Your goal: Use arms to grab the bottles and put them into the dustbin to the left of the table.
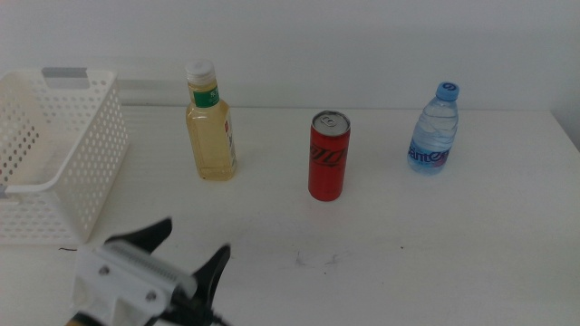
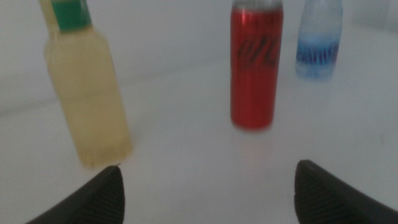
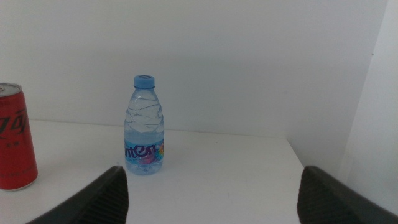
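I need to bring my left gripper to a close on the lower half of the red can [image 1: 326, 176] [image 2: 253, 86], just below the black lettering on it.
Three things stand upright in a row on the white table [image 1: 408, 235]: a yellow-liquid bottle [image 1: 210, 127] with white cap and green label, a red can [image 1: 328, 156], and a small water bottle [image 1: 433, 131] with blue cap. The white perforated basket [image 1: 54, 154] stands at the left. My left gripper [image 1: 195, 237] is open and empty at the front left, short of the yellow bottle [image 2: 87, 93], with the can [image 2: 255, 68] and water bottle [image 2: 318, 37] beyond. My right gripper [image 3: 211, 193] is open and empty, out of the middle view, facing the water bottle [image 3: 144, 127] with the can [image 3: 13, 137] beside it.
The basket has a grey handle bar [image 1: 65, 72] on its far rim. A white wall runs behind the table. Faint scuff marks [image 1: 313, 261] lie on the tabletop in front of the can.
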`<move>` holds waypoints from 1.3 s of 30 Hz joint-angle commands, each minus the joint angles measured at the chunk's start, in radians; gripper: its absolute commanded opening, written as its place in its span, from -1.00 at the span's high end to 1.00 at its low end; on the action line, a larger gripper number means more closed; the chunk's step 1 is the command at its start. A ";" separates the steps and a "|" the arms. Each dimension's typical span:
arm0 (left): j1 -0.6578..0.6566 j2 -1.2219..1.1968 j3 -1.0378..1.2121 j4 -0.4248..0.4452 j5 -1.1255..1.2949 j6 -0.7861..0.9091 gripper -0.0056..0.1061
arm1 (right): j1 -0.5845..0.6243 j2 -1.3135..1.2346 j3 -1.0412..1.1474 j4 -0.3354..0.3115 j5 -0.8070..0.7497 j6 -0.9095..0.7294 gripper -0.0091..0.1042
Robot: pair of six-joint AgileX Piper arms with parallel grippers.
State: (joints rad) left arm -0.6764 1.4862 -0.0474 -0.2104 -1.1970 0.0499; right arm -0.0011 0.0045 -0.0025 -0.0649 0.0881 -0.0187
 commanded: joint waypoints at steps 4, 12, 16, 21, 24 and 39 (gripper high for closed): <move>-0.002 0.002 -0.121 -0.016 0.074 0.003 -0.78 | -0.009 -0.005 0.002 -0.004 -0.006 -0.003 -0.47; -0.002 0.119 -0.345 -0.029 0.222 0.003 -0.78 | -0.009 -0.005 0.002 -0.004 -0.006 -0.003 -0.47; -0.002 0.279 -0.457 -0.001 0.144 -0.045 -0.78 | -0.009 -0.005 0.002 -0.004 -0.006 -0.003 -0.47; -0.002 0.434 -0.581 0.063 0.109 -0.073 -0.78 | -0.009 -0.005 0.002 -0.004 -0.006 -0.003 -0.47; -0.002 0.494 -0.647 0.069 0.109 -0.085 -0.78 | -0.009 -0.005 0.002 -0.004 -0.006 -0.003 -0.47; -0.002 0.720 -0.931 0.060 0.165 -0.108 -0.78 | -0.009 -0.005 0.002 -0.004 -0.006 -0.003 -0.47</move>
State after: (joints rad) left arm -0.6764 2.1918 -0.9488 -0.1431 -1.0344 -0.0468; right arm -0.0011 0.0045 -0.0025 -0.0649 0.0881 -0.0187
